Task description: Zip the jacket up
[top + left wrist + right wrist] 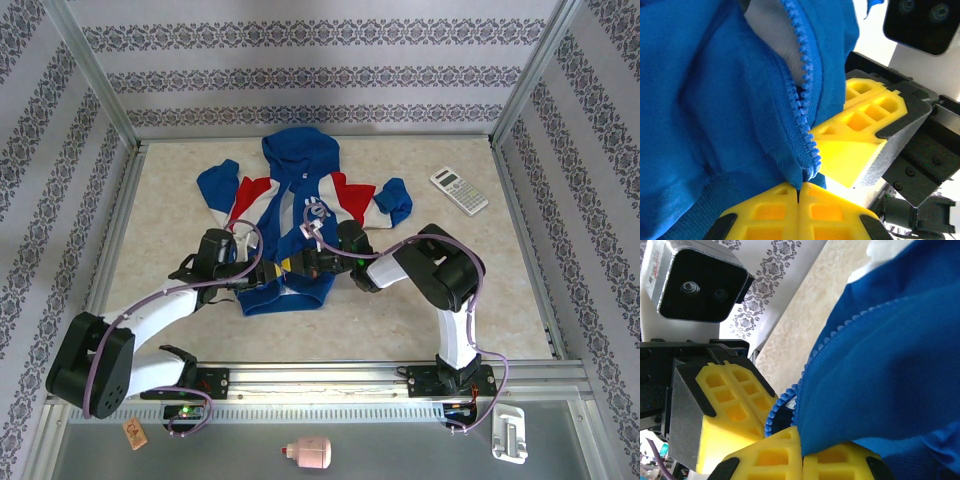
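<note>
My right gripper needs to let go of the blue fabric it pinches beside the zipper teeth and take the pull tab at the zipper's lower end [811,171].
The blue jacket [300,205], with red and white chest panels, lies flat on the table, hood away from me and front partly open. Both grippers meet at its bottom hem. My left gripper [262,270] is shut on the blue fabric at the lower end of the zipper [802,100], and its yellow fingertips [780,205] pinch the hem edge. My right gripper [318,262] is shut on the other front edge [880,380], just beside the blue zipper teeth [775,412]. The two grippers nearly touch. Pale lining [772,30] shows where the zipper is apart.
A white calculator [459,190] lies on the table at the back right. Metal frame posts and patterned walls enclose the table [170,180]. A pink object [308,455] and a white part [508,432] lie below the near rail.
</note>
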`<action>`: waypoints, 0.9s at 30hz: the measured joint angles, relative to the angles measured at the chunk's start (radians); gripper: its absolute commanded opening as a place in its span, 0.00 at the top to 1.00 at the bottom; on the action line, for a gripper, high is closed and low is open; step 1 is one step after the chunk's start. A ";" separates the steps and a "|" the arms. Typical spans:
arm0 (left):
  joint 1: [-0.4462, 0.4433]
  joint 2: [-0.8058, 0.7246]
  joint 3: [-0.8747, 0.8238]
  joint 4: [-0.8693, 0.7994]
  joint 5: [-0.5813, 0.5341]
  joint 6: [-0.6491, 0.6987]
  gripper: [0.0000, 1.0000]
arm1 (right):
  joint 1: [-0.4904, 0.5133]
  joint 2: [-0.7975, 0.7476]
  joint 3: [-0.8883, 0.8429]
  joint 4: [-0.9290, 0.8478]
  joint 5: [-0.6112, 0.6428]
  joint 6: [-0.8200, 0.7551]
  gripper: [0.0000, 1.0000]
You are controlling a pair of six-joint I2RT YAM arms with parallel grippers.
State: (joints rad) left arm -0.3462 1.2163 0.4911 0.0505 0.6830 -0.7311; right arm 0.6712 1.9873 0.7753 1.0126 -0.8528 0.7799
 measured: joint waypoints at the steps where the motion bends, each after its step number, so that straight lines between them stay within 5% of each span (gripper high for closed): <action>1: -0.002 0.005 0.010 -0.016 -0.004 0.004 1.00 | -0.002 0.001 -0.001 -0.001 0.001 0.002 0.87; 10: -0.025 0.134 0.173 -0.222 0.037 0.082 1.00 | -0.038 -0.047 -0.060 0.010 0.039 -0.034 0.61; 22: -0.026 0.163 0.254 -0.359 0.058 0.123 1.00 | -0.041 -0.221 -0.178 -0.071 0.113 -0.167 0.66; 27: -0.026 0.163 0.254 -0.367 0.056 0.122 1.00 | 0.043 -0.295 -0.198 -0.201 0.226 -0.286 0.69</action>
State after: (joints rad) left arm -0.3721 1.3796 0.7452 -0.3161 0.7395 -0.6086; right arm 0.7143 1.6920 0.5777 0.8116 -0.6266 0.4942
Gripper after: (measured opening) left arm 0.051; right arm 0.321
